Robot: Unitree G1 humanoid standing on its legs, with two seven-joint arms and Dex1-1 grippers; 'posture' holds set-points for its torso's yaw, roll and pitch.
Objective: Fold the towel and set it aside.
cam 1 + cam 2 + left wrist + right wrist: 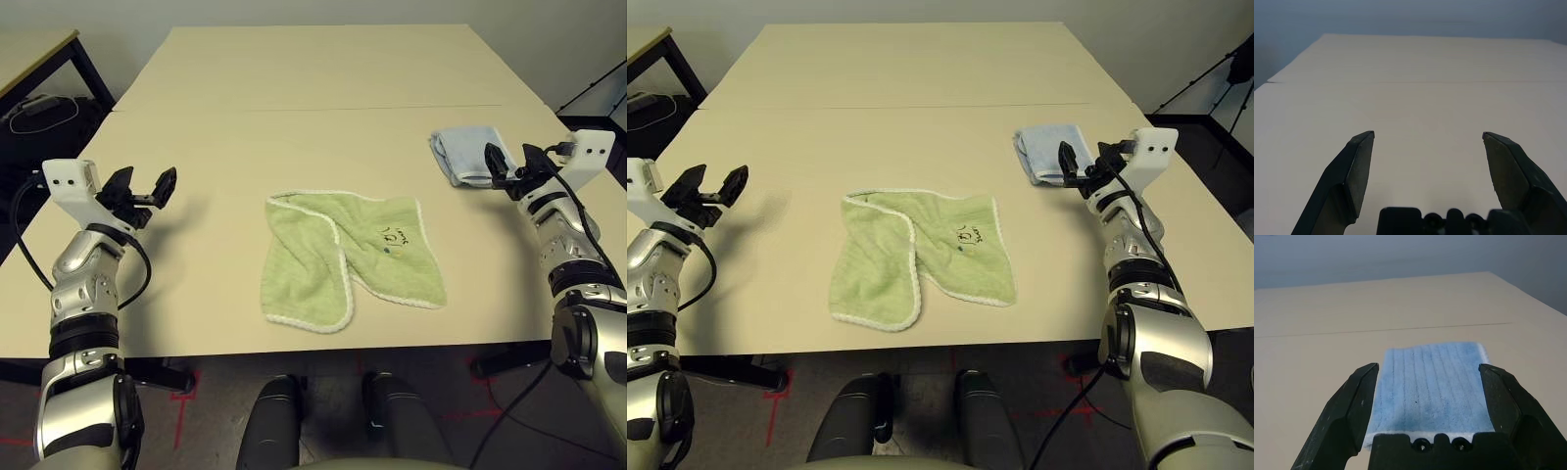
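Note:
The robot's right gripper will close on the far corner (415,200) of the light green towel, the one nearest the folded pale blue towel.
The light green towel (348,257) lies loosely rumpled in the middle of the near table half, its left part folded over itself, white edging showing and a small dark scribble facing up. My left gripper (147,186) hovers open over bare table well to the towel's left. My right gripper (511,162) hovers open to the towel's right, just in front of a folded pale blue towel (1432,382). Nothing sits between either pair of fingers.
The pale blue towel (462,154) rests at the right side of the beige table (323,88), which has a seam across its middle. A second table and dark gear with cables (39,110) stand off to the left.

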